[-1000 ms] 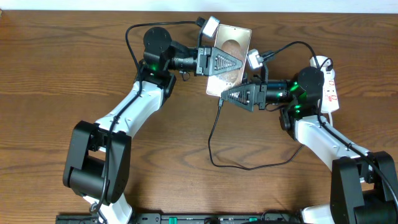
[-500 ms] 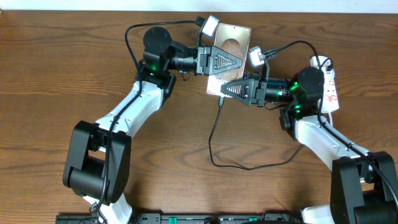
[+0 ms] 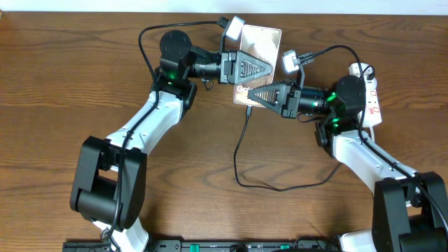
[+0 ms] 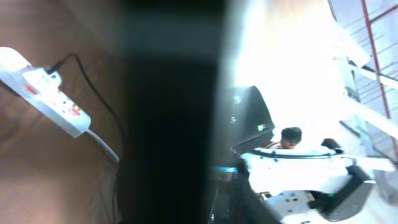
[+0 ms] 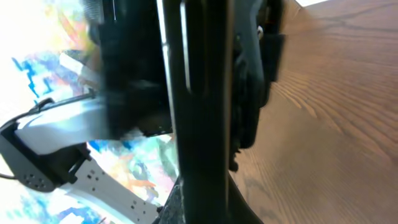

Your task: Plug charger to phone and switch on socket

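I need to let go of the phone flat on the table, with the charger's plug (image 3: 246,108) still in its bottom end, with my right gripper.
The phone (image 3: 259,43), a brownish-grey slab, is held up above the table's far middle. My left gripper (image 3: 269,70) reaches across it from the left; a blurred dark bar (image 4: 174,112) fills the left wrist view, so its jaws do not show. My right gripper (image 3: 250,96) comes in from the right at the phone's near end and is shut on the phone, whose dark edge (image 5: 199,112) runs between its fingers. The charger (image 3: 238,150), a thin black cable, has its plug in the phone's near end just below that gripper. The white socket (image 3: 371,98) lies far right, also seen as a socket (image 4: 56,102) at the left.
The charger cable loops toward me and then right, to about (image 3: 308,183), under the right arm. A black plug and cord sit at the socket's far end (image 3: 358,70). The table's back edge (image 3: 105,12) runs close behind the phone.
My right gripper has moved up and left onto the phone's near end and closed. The phone and left gripper have shifted slightly up and left. The charger's plug has stayed in the phone.
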Tool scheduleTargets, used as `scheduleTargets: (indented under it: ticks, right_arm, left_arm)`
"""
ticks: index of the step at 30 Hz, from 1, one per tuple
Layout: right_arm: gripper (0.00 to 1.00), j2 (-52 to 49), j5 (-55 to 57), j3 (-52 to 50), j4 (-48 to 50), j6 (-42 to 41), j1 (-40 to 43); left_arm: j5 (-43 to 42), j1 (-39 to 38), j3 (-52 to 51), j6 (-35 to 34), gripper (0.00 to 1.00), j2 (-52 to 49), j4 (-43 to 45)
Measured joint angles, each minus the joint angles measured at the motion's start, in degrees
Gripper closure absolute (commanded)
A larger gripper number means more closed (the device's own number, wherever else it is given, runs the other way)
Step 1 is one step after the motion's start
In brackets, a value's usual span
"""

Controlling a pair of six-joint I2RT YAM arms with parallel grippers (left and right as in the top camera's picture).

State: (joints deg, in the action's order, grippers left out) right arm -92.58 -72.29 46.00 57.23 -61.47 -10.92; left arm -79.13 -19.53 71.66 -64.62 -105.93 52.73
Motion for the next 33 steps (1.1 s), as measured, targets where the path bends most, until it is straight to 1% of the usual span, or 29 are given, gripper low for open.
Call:
scheduleTargets:
  ticks: [1,2,3,8,9,10,11,13,14,16,18,20,23,30,33]
  right_arm:
    - [0.99,-0.1,0.2,0.0,-0.1,0.0,0.0]
    - [0.99,-0.2,0.4,0.0,-0.2,0.0,0.0]
    - [0.99,-0.3,0.5,0.0,-0.3,0.0,0.0]
    - [0.99,-0.3,0.6,0.0,-0.3,0.0,0.1]
    - [0.99,-0.3,0.5,0.0,-0.6,0.0,0.1]
    - [0.99,-0.3,0.6,0.0,-1.2,0.1,0.1]
    - [0.99,-0.3,0.6,0.0,-2.3,0.2,0.1]
    - [0.99,-0.3,0.6,0.0,-5.3,0.8,0.1]
    - [0.99,-0.3,0.8,0.0,-8.8,2.2,0.1]
    - [0.99,-0.3,1.4,0.1,-13.5,3.7,0.1]
    - [0.99,-0.2,2.1,0.2,-20.2,7.3,0.1]
    - [0.99,-0.2,4.2,0.2,-26.8,10.6,0.1]
    - [0.99,-0.3,7.9,0.1,-33.5,16.1,0.3]
    - [0.99,-0.4,14.4,0.1,-42.4,25.5,0.3]
    - [0.99,-0.5,16.0,0.1,-44.0,28.1,0.3]
  left_arm:
    - [0.0,0.0,0.0,0.0,0.42,0.2,0.0]
    - [-0.1,0.0,0.0,0.1,0.37,0.2,0.2]
    - [-0.2,0.0,0.0,0.2,0.35,0.4,0.0]
    - [0.0,0.6,0.0,1.7,0.32,0.5,-0.2]
    - [0.1,1.0,0.0,1.8,0.29,0.5,-0.2]
    - [0.3,1.5,0.0,1.9,0.24,0.5,-0.2]
    - [0.7,2.4,0.0,1.9,0.22,0.5,-0.3]
    - [1.2,4.2,0.0,2.0,0.20,0.5,-0.2]
    - [1.5,5.3,0.0,2.1,0.13,0.5,-0.2]
    - [1.6,7.8,0.0,2.2,0.11,0.5,-0.2]
    - [1.5,9.7,0.0,2.1,0.06,0.5,-0.6]
    - [1.5,11.1,0.0,2.2,0.05,0.5,-0.3]
    - [1.0,12.5,0.0,2.3,0.05,0.5,-0.3]
    - [-2.1,12.6,0.0,2.4,0.05,0.5,-0.2]
    - [-2.5,12.6,0.0,2.4,0.05,0.5,-0.2]
